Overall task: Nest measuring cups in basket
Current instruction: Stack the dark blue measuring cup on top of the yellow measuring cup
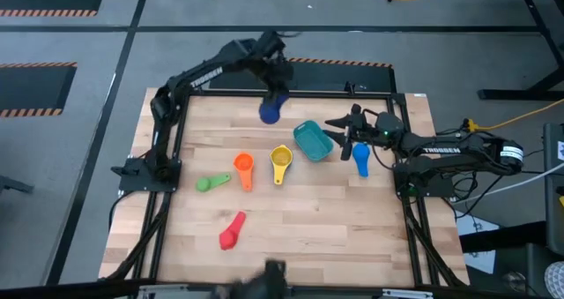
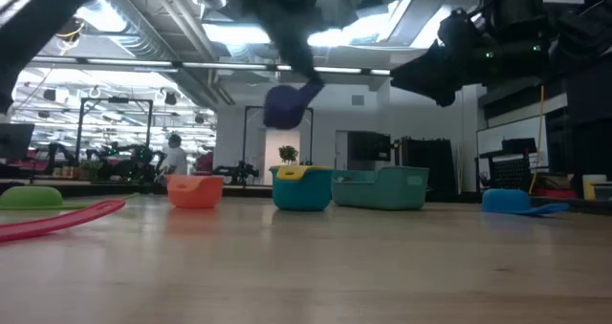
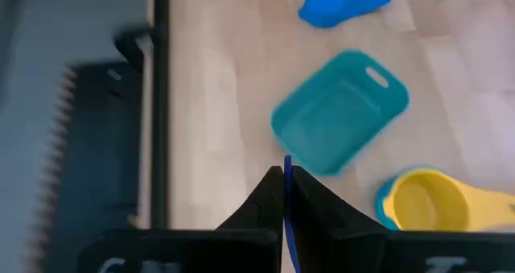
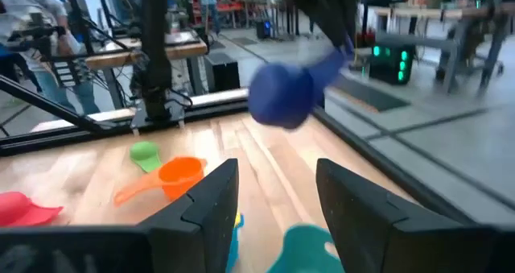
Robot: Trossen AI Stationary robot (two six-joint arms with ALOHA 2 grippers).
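Note:
My left gripper needs to let go of the dark blue measuring cup inside the bowl of the yellow cup [image 1: 280, 153] [image 3: 428, 202].
My left gripper [image 1: 275, 89] is shut on the dark blue measuring cup [image 1: 270, 113], high above the table's far middle. The teal basket [image 1: 312, 141] sits on the wood right of centre. The yellow cup [image 1: 280, 162], orange cup [image 1: 244, 169], green cup [image 1: 209, 183] and red cup [image 1: 232, 233] lie spread to the basket's left and near side. The light blue cup [image 1: 361, 159] lies to its right. My right gripper [image 4: 278, 200] stands open above the table beside the basket's right side, level, with nothing between its fingers. My left gripper pinches the dark blue cup's flat handle [image 3: 286, 175] between its two shut fingers, so that only the handle's thin edge shows between them. The fingers slant downward from above. The cup's bowl [image 2: 284, 106] hangs below the fingers, clear of the table.
Black frame rails [image 1: 291, 94] border the wooden top at its far edge and both sides. Bare wood lies near the front edge and at the far left. People and equipment show in the room beyond the table.

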